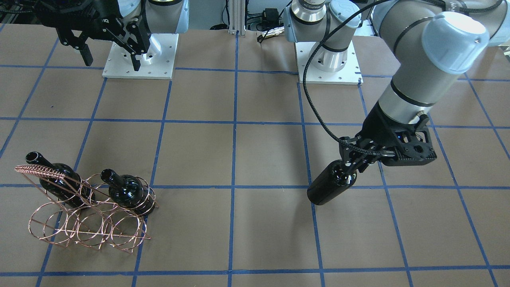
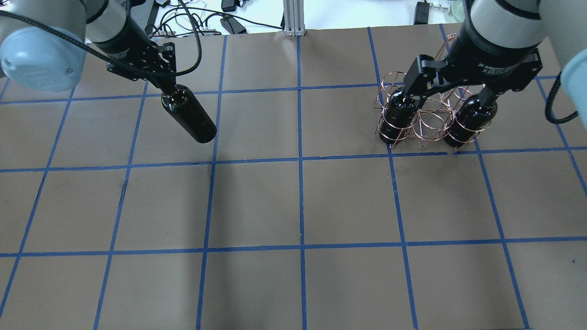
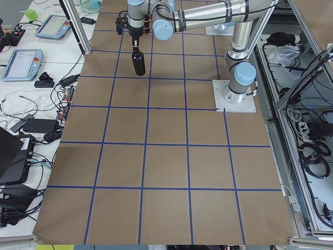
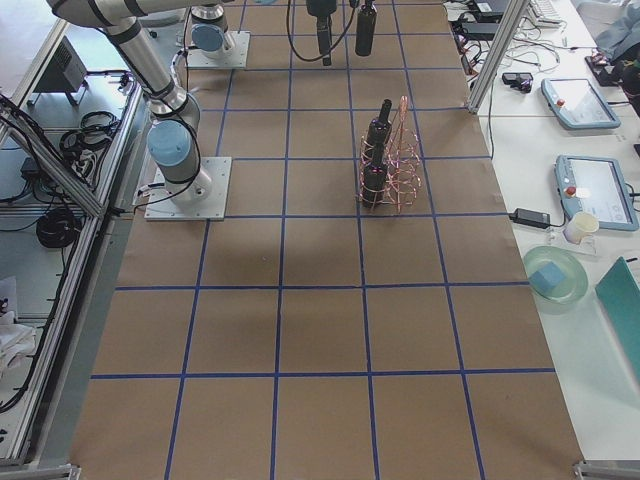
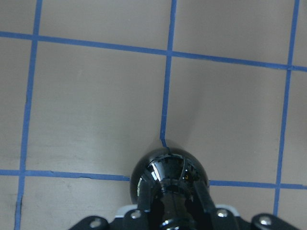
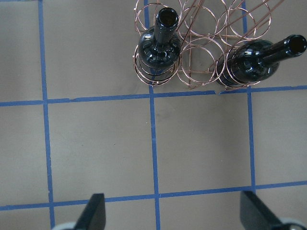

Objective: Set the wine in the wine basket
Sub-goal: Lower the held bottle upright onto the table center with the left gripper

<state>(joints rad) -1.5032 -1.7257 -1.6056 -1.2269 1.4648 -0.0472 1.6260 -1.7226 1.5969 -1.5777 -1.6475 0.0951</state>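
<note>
The wine bottle will leave my left gripper on the table, on the basket side of the nearest blue tape line (image 1: 297,161).
My left gripper (image 1: 354,159) is shut on the neck of a glossy black wine bottle (image 1: 330,187) and holds it tilted above the table. The bottle also shows in the overhead view (image 2: 190,115) and the left wrist view (image 5: 168,165). The copper-pink wire wine basket (image 1: 87,225) stands far across the table and holds two alike bottles (image 1: 59,179) (image 1: 126,192) in its outer loops. The middle loop (image 6: 199,72) holds nothing. My right gripper (image 1: 111,56) is open and empty, raised near the basket (image 2: 431,121), on the robot's side of it.
The table is brown with a blue tape grid. Two white arm base plates (image 1: 139,67) (image 1: 350,75) sit at the robot's edge. Cables (image 2: 206,20) lie beyond the far edge. A bench with tablets (image 4: 580,100) runs along the table edge opposite the robot.
</note>
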